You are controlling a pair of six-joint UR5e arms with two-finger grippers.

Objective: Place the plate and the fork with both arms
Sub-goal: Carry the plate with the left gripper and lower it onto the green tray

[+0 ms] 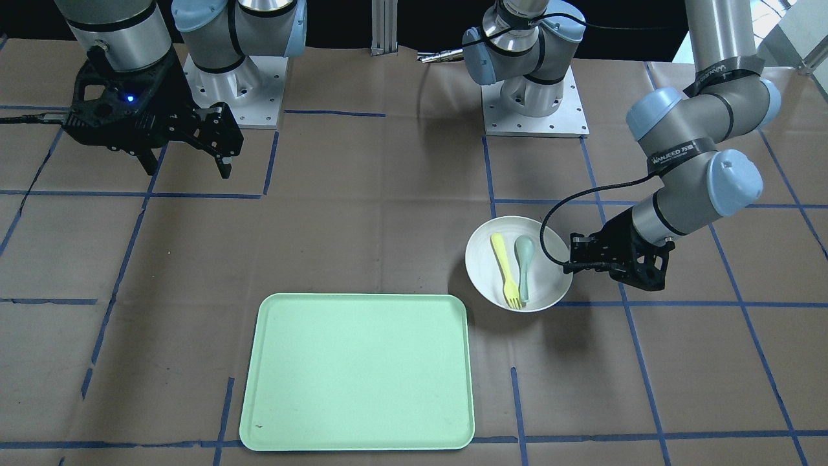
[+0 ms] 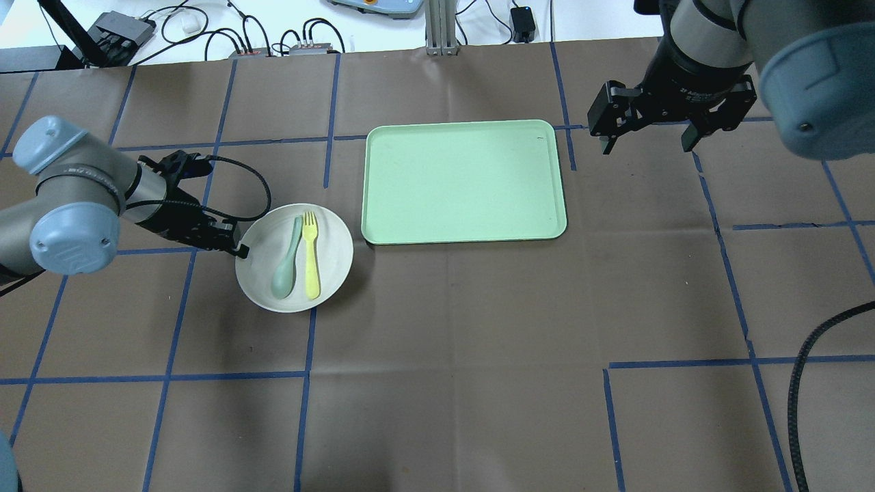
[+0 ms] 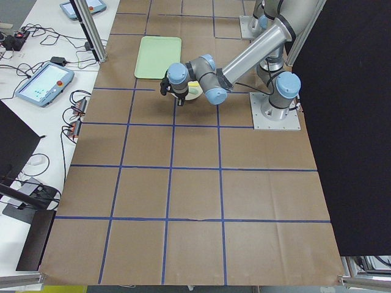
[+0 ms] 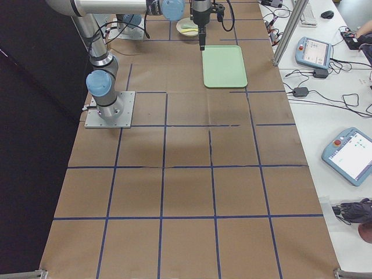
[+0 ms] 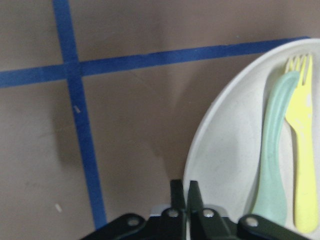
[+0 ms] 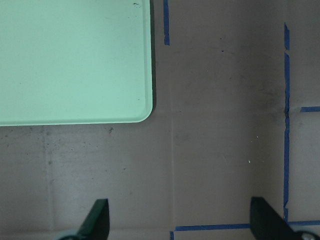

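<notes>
My left gripper should release the off-white plate, which it now holds above the brown table, in the middle of the empty mint-green tray (image 1: 360, 378).
The off-white plate (image 2: 335, 254) is held above the brown table left of the tray, which is to the tray's right in the front view (image 1: 482, 259). On it lie the pale-yellow fork (image 2: 312, 256) and a grey-green spoon (image 2: 287, 263), side by side. My left gripper (image 2: 239, 249) is shut on the plate's near-left rim; the left wrist view shows the closed fingers (image 5: 178, 196) pinching the rim of the plate (image 5: 225, 150) beside the spoon. My right gripper (image 2: 646, 143) is open and empty, held above the table to the right of the tray's far corner.
The mint-green tray (image 2: 465, 181) lies flat at mid-table with nothing on it; its corner shows in the right wrist view (image 6: 75, 60). Blue tape lines cross the brown paper. Cables and pendants lie beyond the far table edge.
</notes>
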